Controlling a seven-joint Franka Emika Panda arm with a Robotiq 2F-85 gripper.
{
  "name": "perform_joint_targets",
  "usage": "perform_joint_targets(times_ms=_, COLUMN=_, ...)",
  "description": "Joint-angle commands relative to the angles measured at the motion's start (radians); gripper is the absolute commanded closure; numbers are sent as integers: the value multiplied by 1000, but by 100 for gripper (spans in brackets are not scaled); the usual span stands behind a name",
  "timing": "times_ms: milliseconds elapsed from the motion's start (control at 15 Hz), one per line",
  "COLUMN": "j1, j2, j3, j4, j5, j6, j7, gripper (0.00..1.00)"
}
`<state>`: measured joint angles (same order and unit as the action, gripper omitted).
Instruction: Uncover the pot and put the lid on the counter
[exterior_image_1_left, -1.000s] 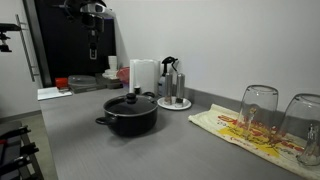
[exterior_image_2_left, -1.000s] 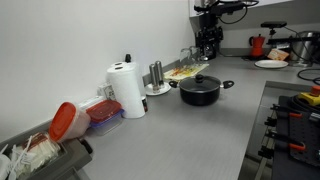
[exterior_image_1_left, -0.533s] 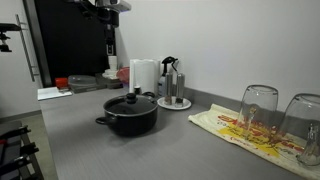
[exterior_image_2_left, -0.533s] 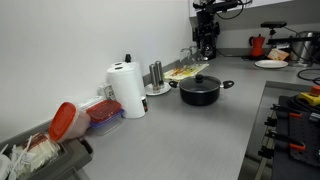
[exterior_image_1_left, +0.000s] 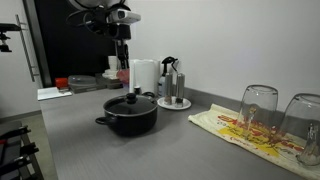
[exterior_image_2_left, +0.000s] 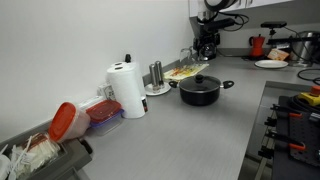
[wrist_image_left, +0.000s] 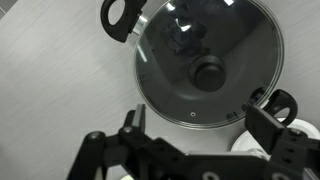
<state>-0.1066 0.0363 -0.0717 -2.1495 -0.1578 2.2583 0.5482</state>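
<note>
The glass lid must come off the pot, so the robot's gripper will next move down to the lid's black centre knob (exterior_image_1_left: 131, 98) (wrist_image_left: 208, 73) and close there.
The wide black pot (exterior_image_1_left: 130, 117) stands on the grey counter (exterior_image_1_left: 110, 155), and shows in both exterior views (exterior_image_2_left: 201, 93). Its glass lid (wrist_image_left: 225, 35) with black centre knob (wrist_image_left: 208, 72) sits on it, filling the top of the wrist view. Two side handles show there (wrist_image_left: 120, 17). My gripper (wrist_image_left: 202, 122) (exterior_image_1_left: 122, 53) is open and empty, well above the pot, its fingers spread either side of the lid's near edge. In an exterior view it hangs high over the pot.
A paper towel roll (exterior_image_1_left: 144, 76), two steel grinders on a white round tray (exterior_image_1_left: 174, 100), and a patterned cloth with upturned glasses (exterior_image_1_left: 258, 112) stand nearby. Red containers (exterior_image_2_left: 75, 117) sit at the counter's far end. My black mounting base (exterior_image_2_left: 296, 115) borders the counter.
The arm has swung sideways across the exterior view towards the pot and now hangs above it. Pot and lid have not moved.
</note>
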Motion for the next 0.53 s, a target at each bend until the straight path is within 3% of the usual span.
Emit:
perform_joint_targets(times_ms=0, j1=18, j2=49, j3=-14, j4=-66, j5=-35, j6=122, j7=104, gripper=0)
perform_joint_targets(times_ms=200, j1=44, j2=114, j3=-14, j4=-82, j5=-53, j6=194, j7=172, gripper=0)
perform_joint_targets(times_ms=467, j1=102, j2=225, j3=-20, j4=-9, j5=-78, j6=239, j7=225, gripper=0)
